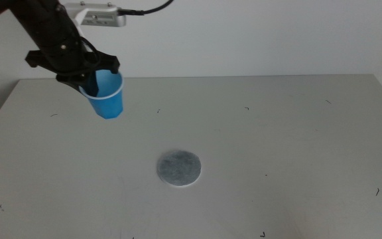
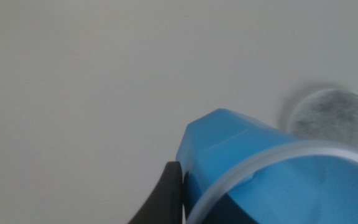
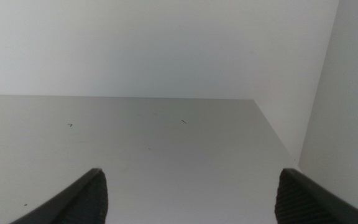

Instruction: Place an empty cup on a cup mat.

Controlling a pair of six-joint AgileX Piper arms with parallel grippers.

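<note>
My left gripper should set the blue cup down upright near the middle of the grey speckled cup mat (image 1: 183, 168) (image 2: 332, 119).
My left gripper (image 1: 93, 73) is shut on the rim of the blue cup (image 1: 106, 94) and holds it tilted above the far left of the table. In the left wrist view the cup (image 2: 241, 149) fills the lower right, with one dark finger (image 2: 166, 196) against its wall. The grey speckled cup mat (image 1: 178, 168) lies flat near the table's middle, apart from the cup, nearer and to the right. It also shows in the left wrist view (image 2: 331, 117). My right gripper (image 3: 188, 193) is open and empty, out of the middle view.
The grey table (image 1: 277, 133) carries small dark marks. A white wall stands behind it. A white wall panel (image 3: 347, 93) stands beside the table's edge in the right wrist view.
</note>
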